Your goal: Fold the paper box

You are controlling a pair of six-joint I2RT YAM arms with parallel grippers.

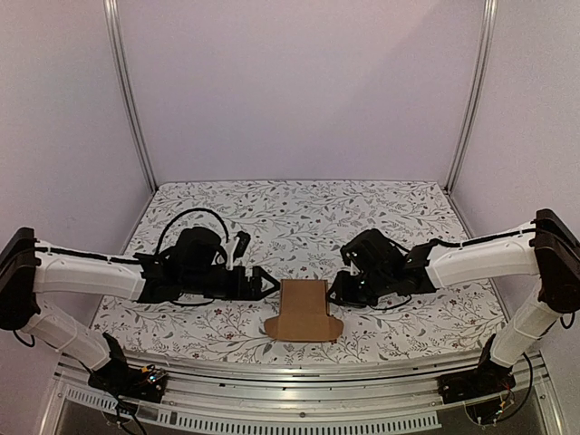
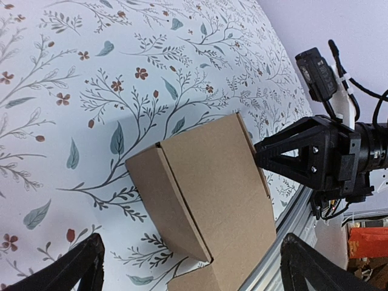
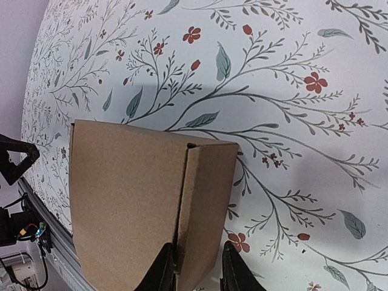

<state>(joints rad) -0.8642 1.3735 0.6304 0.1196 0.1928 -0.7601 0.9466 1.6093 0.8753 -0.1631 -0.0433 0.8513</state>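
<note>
The paper box's raised side point(image 1: 282, 296) point(image 2: 172, 209), opposite my right gripper, is next for my left gripper, which should move there and close on it.
The paper box point(image 1: 304, 310) is plain brown cardboard, partly folded, lying near the table's front edge with a flap spread toward the front. My left gripper point(image 1: 269, 283) is at its left edge. In the left wrist view its fingers point(image 2: 79, 267) are spread wide and the box point(image 2: 212, 182) lies between and ahead of them, with its left wall raised at a slant. My right gripper point(image 1: 337, 290) is at the box's right edge. In the right wrist view this gripper point(image 3: 197, 274) has its fingertips point(image 3: 163, 270) close together around the box's raised right wall point(image 3: 206, 200).
The floral tablecloth point(image 1: 299, 217) covers the table. A metal rail point(image 1: 299, 372) runs along the near edge, just in front of the box. White walls and two upright metal posts point(image 1: 131, 100) enclose the back and sides.
</note>
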